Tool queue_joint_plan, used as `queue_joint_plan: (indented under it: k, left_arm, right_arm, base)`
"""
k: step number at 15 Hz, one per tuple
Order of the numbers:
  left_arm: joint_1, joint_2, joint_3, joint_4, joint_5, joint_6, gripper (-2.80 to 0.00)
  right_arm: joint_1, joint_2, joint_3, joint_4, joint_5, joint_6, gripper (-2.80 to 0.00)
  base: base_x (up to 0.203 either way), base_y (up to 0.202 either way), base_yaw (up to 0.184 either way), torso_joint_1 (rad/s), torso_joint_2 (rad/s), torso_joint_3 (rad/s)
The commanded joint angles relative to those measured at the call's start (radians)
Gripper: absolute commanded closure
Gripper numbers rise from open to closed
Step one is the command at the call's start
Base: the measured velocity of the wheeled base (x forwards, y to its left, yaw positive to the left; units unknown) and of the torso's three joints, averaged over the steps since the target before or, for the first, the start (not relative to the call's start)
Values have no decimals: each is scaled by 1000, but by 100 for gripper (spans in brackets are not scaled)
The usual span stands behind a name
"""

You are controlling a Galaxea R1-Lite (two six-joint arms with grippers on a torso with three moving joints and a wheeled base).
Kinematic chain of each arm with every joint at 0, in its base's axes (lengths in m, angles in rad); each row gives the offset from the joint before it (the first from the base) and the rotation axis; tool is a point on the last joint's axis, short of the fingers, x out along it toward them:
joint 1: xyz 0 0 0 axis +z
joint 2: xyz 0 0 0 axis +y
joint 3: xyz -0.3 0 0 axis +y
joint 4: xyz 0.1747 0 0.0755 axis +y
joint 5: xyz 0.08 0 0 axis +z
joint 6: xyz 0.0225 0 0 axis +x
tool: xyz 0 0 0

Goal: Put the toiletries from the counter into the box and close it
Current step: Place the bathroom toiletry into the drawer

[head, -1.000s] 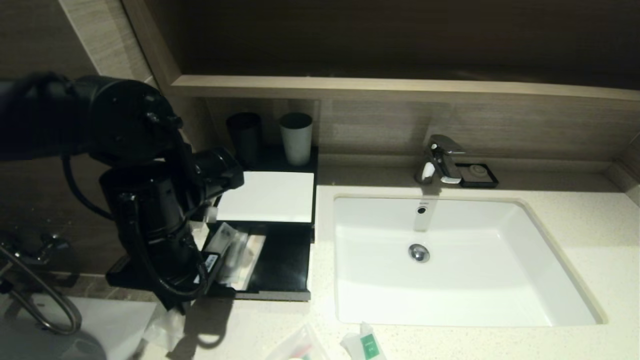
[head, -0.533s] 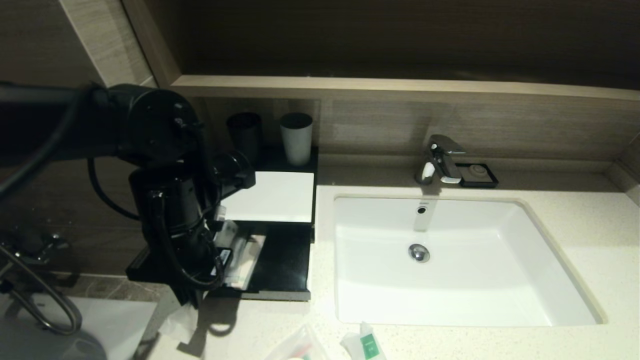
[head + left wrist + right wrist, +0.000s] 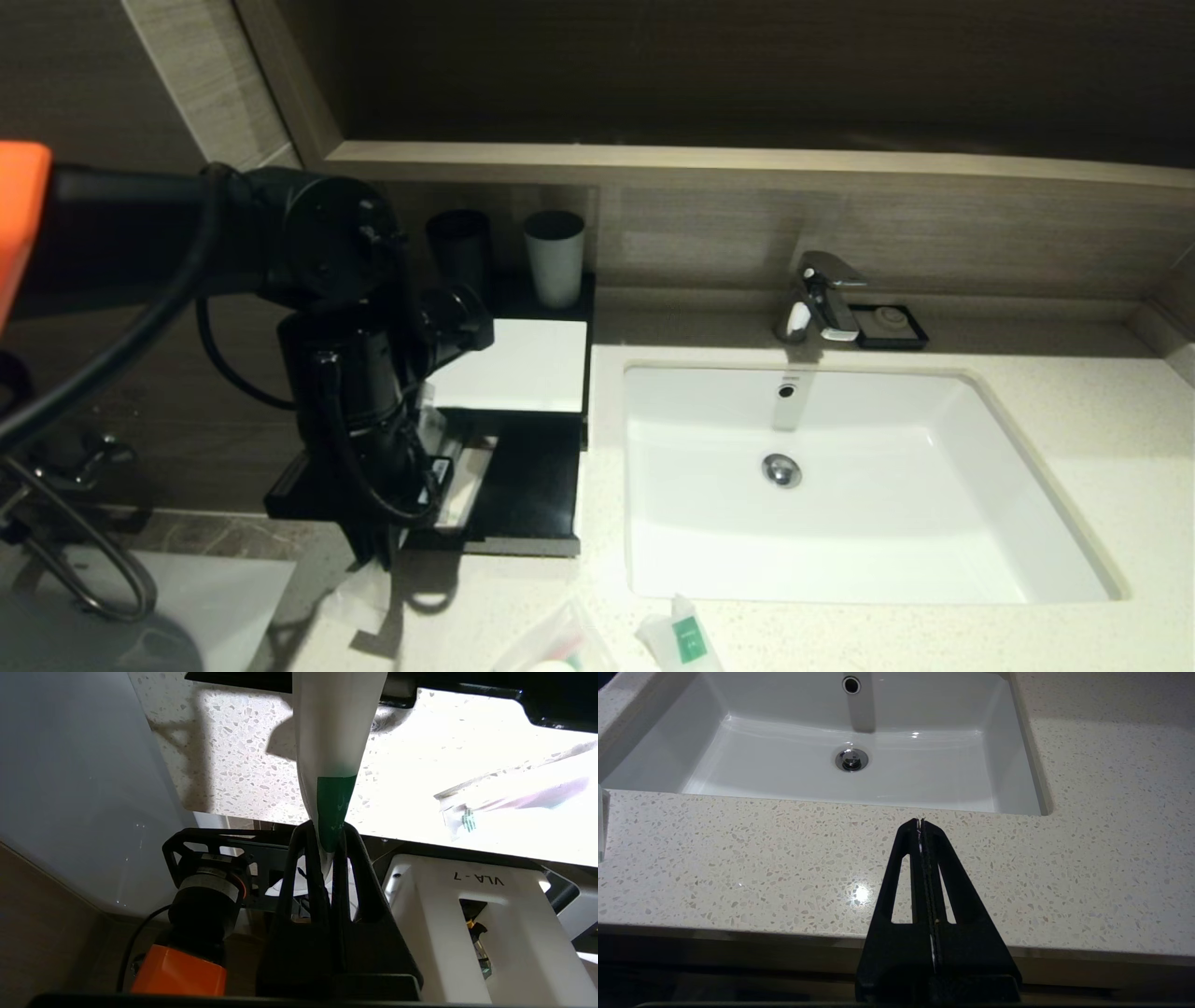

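My left gripper needs to release the white sachet in the open drawer (image 3: 432,491) next to the long pale packet.
My left gripper (image 3: 327,829) is shut on a white sachet with a green label (image 3: 331,751), which hangs from it over the counter (image 3: 1120,439). In the head view the left arm covers the left part of the black box (image 3: 509,364), and the held sachet (image 3: 369,597) dangles just in front of the open drawer (image 3: 532,490). Several packets (image 3: 459,471) lie in that drawer. A clear pouch (image 3: 555,644) and another white sachet with a green label (image 3: 683,639) lie at the counter's front edge. My right gripper (image 3: 920,822) is shut and empty over the counter in front of the basin.
A dark cup (image 3: 457,247) and a grey cup (image 3: 554,257) stand on the back of the box. The white basin (image 3: 840,523) fills the middle, with a tap (image 3: 822,294) and a small black soap dish (image 3: 892,327) behind it. A wooden ledge (image 3: 747,163) runs above.
My left arm has moved to the right along the drawer's front, carrying the white sachet with it. The sachet stays pinched. Nothing else has moved.
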Motion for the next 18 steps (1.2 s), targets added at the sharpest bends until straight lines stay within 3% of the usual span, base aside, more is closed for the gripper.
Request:
queue_joint_plan:
  k: [1,7,18]
  left_arm:
    - [1,20,-10,-9,8,-3,0]
    - [3,40,-19,-14,8,-3,0]
    - [3,123,-147,-29,20,-2,0]
  right_arm:
    - [0,-1,0,0,2,-1,0]
    - [0,-1,0,0,0,-1,0]
    - [0,-1,0,0,0,-1,0]
  base:
    - [0,0,0,0,0,0]
    - [0,0,0,0,0,0]
    - [0,0,0,0,0,0]
